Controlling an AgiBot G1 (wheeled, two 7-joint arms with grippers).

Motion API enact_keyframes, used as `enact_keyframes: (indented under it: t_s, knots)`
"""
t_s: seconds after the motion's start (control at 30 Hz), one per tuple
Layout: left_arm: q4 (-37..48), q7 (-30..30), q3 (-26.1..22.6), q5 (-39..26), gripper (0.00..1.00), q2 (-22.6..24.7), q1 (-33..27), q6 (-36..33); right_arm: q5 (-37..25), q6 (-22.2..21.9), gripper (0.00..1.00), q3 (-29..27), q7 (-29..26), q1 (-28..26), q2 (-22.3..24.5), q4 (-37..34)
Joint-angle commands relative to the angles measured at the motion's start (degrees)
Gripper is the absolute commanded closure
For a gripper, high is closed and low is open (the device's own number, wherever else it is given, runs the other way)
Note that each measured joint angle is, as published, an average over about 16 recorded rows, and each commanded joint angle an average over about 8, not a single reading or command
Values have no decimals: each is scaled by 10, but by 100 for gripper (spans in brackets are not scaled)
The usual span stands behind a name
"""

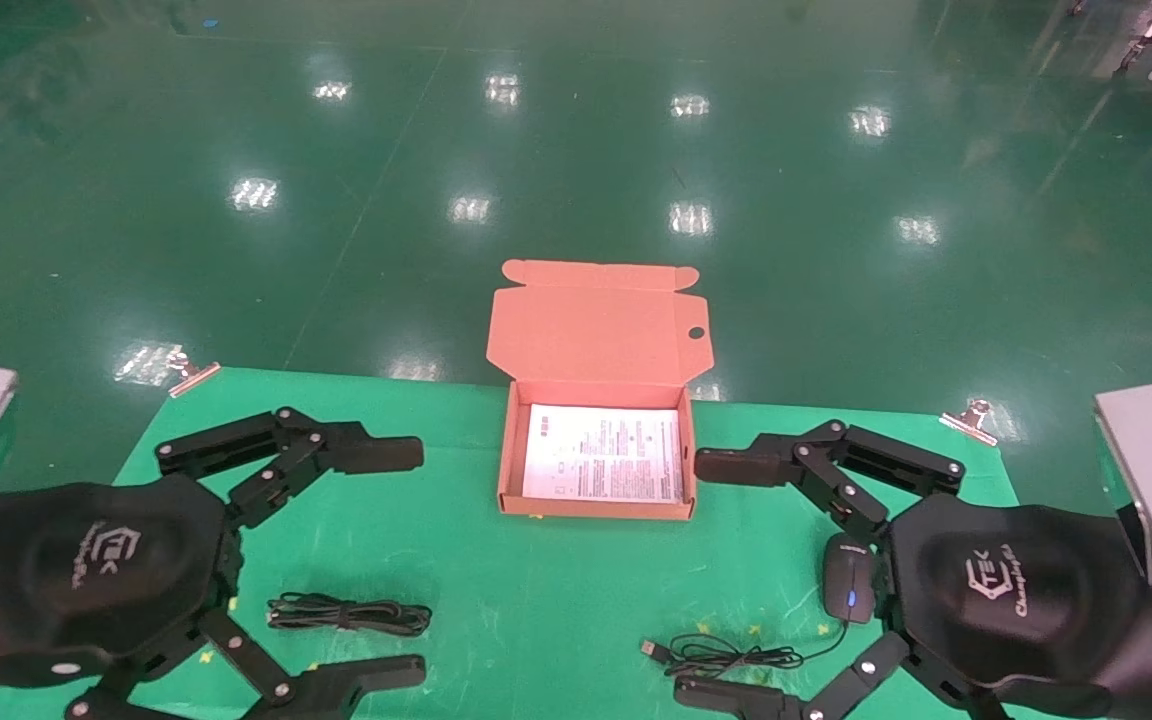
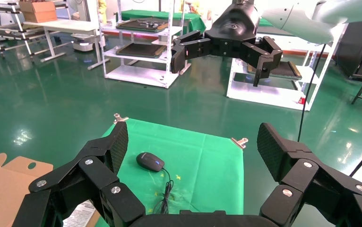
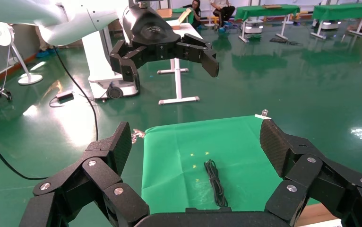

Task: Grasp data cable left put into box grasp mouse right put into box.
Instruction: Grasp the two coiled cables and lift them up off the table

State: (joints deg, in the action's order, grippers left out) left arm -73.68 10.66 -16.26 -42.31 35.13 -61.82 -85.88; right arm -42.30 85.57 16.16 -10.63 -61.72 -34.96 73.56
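Next, I close my left gripper on the black strap (image 1: 347, 614) around the middle of the data cable, so that it pinches the loops together there.
The salmon-orange box (image 1: 507, 452) stands open at the table's far middle, lid flap up, with a white leaflet (image 1: 604, 453) inside. The data cable (image 1: 348, 613), a narrow black bundle, lies near the front left, on the cloth below my left gripper; it also shows in the right wrist view (image 3: 215, 182). My left gripper (image 1: 411, 562) hovers open and empty. The black mouse (image 1: 848, 590) with a blue light lies at the right, its cord and USB plug (image 1: 716, 655) trailing left; it also shows in the left wrist view (image 2: 150, 161). My right gripper (image 1: 701, 578) hovers open and empty beside the mouse.
The table is covered by a green cloth (image 1: 536, 590) held by metal clips at the far corners (image 1: 191, 372) (image 1: 971, 418). Shiny green floor lies beyond the far edge. Small yellow marks dot the cloth near the cable and cord.
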Motion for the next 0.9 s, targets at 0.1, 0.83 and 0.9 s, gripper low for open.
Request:
enact_keyframes:
  t_s: [0.1,0.83,0.9]
  knots:
    - [-1,-1,-2,-5,0,1,-3,-2,-3,0,0,0,1,-1,1,0]
    - [-9,-37,-167,-311,0,58,-175,-37,-352,23,0,113,173,-154,-26,37]
    - [-10,-44,-183,-338,0,66,-186,-34,-389,21,0,130,197,-166,-34,39]
